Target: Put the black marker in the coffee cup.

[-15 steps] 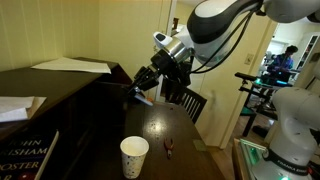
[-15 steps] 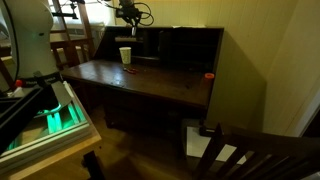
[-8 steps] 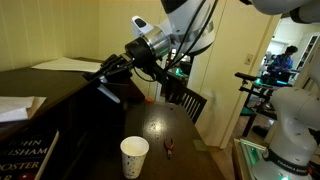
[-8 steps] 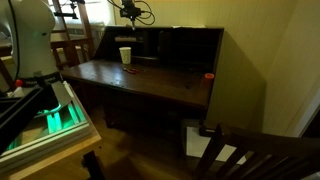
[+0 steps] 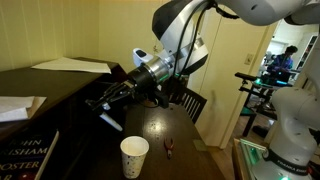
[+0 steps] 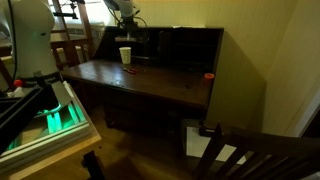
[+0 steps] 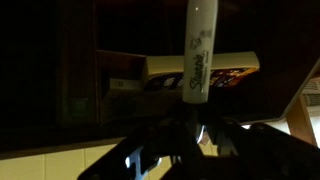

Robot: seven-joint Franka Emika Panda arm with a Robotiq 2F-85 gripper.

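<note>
Next, I release the white marker inside the coffee cup, leaning on the rim (image 5: pixel 128 151) nearest the books.
My gripper (image 5: pixel 102 104) is shut on the black marker (image 5: pixel 109 120), whose pale end hangs down and to the right, above and left of the coffee cup (image 5: pixel 134 156). The white paper cup stands upright on the dark desk; it also shows in an exterior view (image 6: pixel 125 56), with my arm above it. In the wrist view the marker (image 7: pixel 198 55) sticks out from between the fingers (image 7: pixel 195 120), its pale barrel with dark lettering pointing up the frame.
A small dark-reddish pair of pliers (image 5: pixel 170 150) lies on the desk right of the cup. Books (image 5: pixel 25 155) and papers (image 5: pixel 70 65) sit at the left. A chair back (image 5: pixel 190 103) stands behind the desk. A small red object (image 6: pixel 209 75) lies at the desk's far end.
My gripper with the marker has swung left and down toward the cup, from high over the back of the desk to just above and left of the cup.
</note>
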